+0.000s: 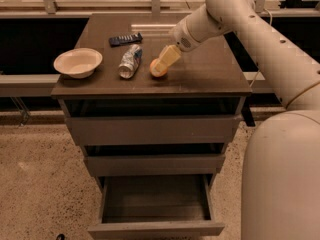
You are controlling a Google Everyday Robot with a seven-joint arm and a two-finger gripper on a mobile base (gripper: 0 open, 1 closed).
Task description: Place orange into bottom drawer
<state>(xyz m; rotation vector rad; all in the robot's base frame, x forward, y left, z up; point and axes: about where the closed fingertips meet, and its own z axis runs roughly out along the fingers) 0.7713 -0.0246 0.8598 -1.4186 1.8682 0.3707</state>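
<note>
I will close my gripper on the orange (158, 69) beside the crushed silvery bottle, because the orange needs to go into the bottom drawer.
The orange (153, 70) lies on the dark cabinet top (210, 74), near its front edge and just right of a crushed silvery bottle. My gripper (164, 63) reaches down from the upper right and sits right against the orange, covering its right and upper side. The bottom drawer (156, 229) is pulled open at floor level, and its shallow interior shows nothing inside.
A cream bowl (77, 62) stands at the left of the top. The crushed bottle (130, 61) lies beside the orange, with a black flat object (125, 38) behind it. Two wider drawers (152, 129) above are shut. My arm (282, 184) fills the right side.
</note>
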